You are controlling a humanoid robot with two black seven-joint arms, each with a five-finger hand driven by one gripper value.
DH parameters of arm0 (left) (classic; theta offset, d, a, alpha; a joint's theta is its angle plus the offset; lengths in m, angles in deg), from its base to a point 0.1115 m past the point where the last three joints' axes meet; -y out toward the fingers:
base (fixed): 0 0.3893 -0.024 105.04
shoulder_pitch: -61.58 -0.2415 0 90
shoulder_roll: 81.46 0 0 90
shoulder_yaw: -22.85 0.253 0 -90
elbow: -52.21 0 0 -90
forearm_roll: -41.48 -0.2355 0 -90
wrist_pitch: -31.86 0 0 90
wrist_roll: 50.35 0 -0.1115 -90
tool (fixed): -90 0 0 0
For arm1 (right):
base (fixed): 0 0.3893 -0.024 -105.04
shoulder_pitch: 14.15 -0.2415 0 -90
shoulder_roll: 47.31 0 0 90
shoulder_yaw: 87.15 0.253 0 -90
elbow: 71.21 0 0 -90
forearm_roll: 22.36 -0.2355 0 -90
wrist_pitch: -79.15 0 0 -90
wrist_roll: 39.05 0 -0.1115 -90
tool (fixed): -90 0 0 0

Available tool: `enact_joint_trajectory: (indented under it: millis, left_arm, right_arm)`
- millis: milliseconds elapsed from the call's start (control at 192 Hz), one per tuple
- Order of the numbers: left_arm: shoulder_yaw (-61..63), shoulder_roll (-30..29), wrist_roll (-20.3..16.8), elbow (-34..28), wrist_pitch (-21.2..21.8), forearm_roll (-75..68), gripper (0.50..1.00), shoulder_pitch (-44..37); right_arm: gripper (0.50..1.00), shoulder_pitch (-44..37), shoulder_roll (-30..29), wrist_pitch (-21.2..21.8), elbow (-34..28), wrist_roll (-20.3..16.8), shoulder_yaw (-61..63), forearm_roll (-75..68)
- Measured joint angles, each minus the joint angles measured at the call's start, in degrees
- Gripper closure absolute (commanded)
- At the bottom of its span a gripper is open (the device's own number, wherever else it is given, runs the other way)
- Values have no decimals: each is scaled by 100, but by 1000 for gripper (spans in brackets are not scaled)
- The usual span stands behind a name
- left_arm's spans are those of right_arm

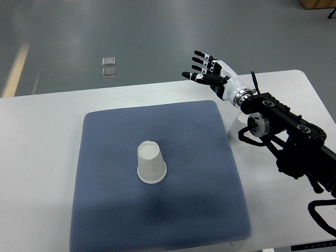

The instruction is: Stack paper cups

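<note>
My right gripper is going to close on the upper half point(241, 119) of the white paper cup, which stands on the white table beside the blue-grey pad.
A white paper cup point(150, 163) stands upside down near the middle of the blue-grey pad point(110, 210). A second white paper cup point(236, 128) stands on the white table point(42, 157) just off the pad's right edge, partly hidden behind my right forearm. My right hand point(206, 71) is raised above the pad's far right corner, fingers spread and holding nothing. It is well apart from both cups. My left arm does not show.
My black right arm point(294, 142) crosses the table's right side. The table's far edge runs just behind the pad. Two small grey squares point(109, 66) lie on the floor beyond.
</note>
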Motion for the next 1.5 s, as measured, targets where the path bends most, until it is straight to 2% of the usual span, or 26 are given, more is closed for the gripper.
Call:
enact_joint_trajectory:
  millis: [1047,1500]
  left_arm:
    - [0,0,-3,-14,0,1,500,0]
    - [1,0,0,-10,0,0,500,0]
  right_arm:
    - [570,-6,-7,56,-6,9,34,-9]
    - [570,-25,16,39,2,156,35,-7]
